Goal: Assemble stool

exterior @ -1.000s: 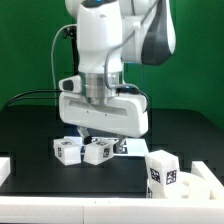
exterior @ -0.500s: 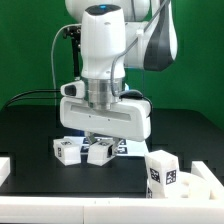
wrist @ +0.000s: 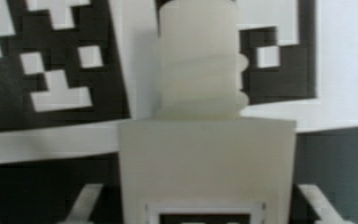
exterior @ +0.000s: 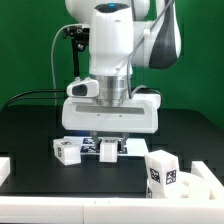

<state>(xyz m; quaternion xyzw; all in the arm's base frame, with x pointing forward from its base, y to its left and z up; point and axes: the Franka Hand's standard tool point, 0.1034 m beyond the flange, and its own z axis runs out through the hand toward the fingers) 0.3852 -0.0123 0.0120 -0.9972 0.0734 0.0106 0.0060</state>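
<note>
The gripper is around the stool leg beside its tag, too far toward the narrow end, so I will back off and grip the leg nearer its wide end [exterior: 109, 157].
A white stool leg [wrist: 208, 130] lies under my gripper [wrist: 204, 205], its narrow stepped end pointing away over the marker board [wrist: 51, 70]. My fingers [wrist: 91, 200] stand on either side of its wide end and have closed on it, so the gripper is holding the leg. In the exterior view the gripper [exterior: 109, 141] hangs low over this leg [exterior: 109, 151]. A second tagged leg [exterior: 68, 150] lies to the exterior view's left. A third leg [exterior: 160, 170] stands upright at the front right. The round seat shows beside the upright leg.
The marker board [exterior: 128, 147] lies on the black table behind the legs. White raised parts [exterior: 203, 181] sit at the front right and at the front left edge [exterior: 4, 166]. A green wall closes the back.
The arm has moved toward the exterior view's right and turned at the wrist. The leg below it now shows further right, away from the second leg.
</note>
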